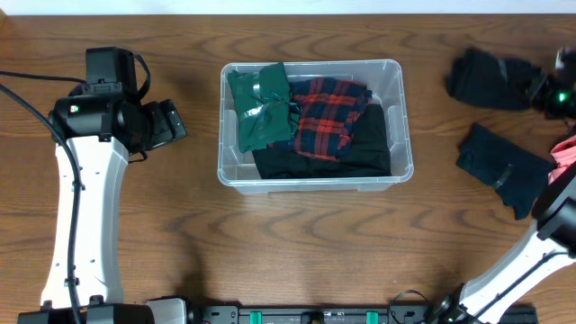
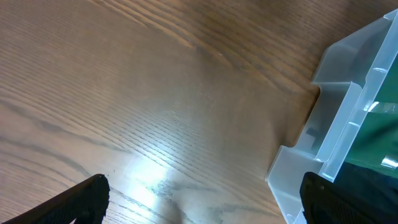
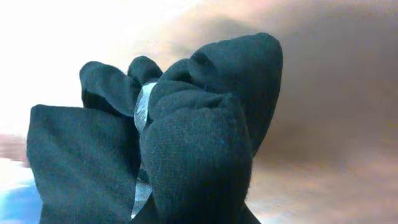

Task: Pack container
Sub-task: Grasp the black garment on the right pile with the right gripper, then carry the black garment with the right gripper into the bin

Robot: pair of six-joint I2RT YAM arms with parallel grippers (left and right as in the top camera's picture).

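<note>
The robot's right gripper needs to lay the bunched dark garment down on the far part of the red plaid garment (image 1: 339,95).
The clear plastic container (image 1: 315,184) stands at the table's middle. It holds a green garment (image 1: 261,108), a red plaid garment (image 1: 328,112) and a black garment (image 1: 355,153). My left gripper (image 1: 171,121) is open and empty just left of the container; in the left wrist view its fingers (image 2: 202,199) straddle bare wood beside the container's corner (image 2: 348,106). My right gripper (image 1: 551,90) is at the far right, shut on a bunched dark garment (image 1: 490,79). That garment (image 3: 199,143) fills the right wrist view and hides the fingers.
A second dark garment (image 1: 504,166) lies flat at the right, below the held one. A pink item (image 1: 565,155) shows at the right edge, partly behind the right arm. The table is wood.
</note>
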